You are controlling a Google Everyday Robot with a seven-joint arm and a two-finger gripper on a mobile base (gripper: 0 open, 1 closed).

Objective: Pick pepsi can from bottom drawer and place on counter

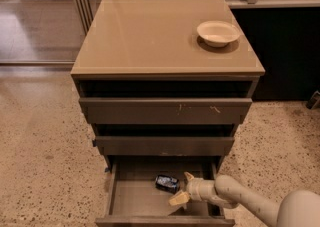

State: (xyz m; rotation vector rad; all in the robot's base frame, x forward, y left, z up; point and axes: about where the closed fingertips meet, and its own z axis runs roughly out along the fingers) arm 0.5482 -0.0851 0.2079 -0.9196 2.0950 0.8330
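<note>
I need to close my gripper on the end of the pepsi can (175, 185) that faces my arm, inside the open bottom drawer.
The pepsi can (167, 183) lies on its side in the open bottom drawer (135, 198), near the middle toward the back. My gripper (182, 187) reaches into the drawer from the right, just to the right of the can. Its two pale fingers are spread, one above and one below, with nothing between them. The can appears close to the fingers but not held. The counter (150, 36) is the glossy tan top of the cabinet above.
A white bowl (217, 33) stands on the counter's back right. Two upper drawers (165, 111) overhang the bottom drawer. My arm (250, 203) enters from the lower right. Speckled floor surrounds the cabinet; dark furniture stands to the right.
</note>
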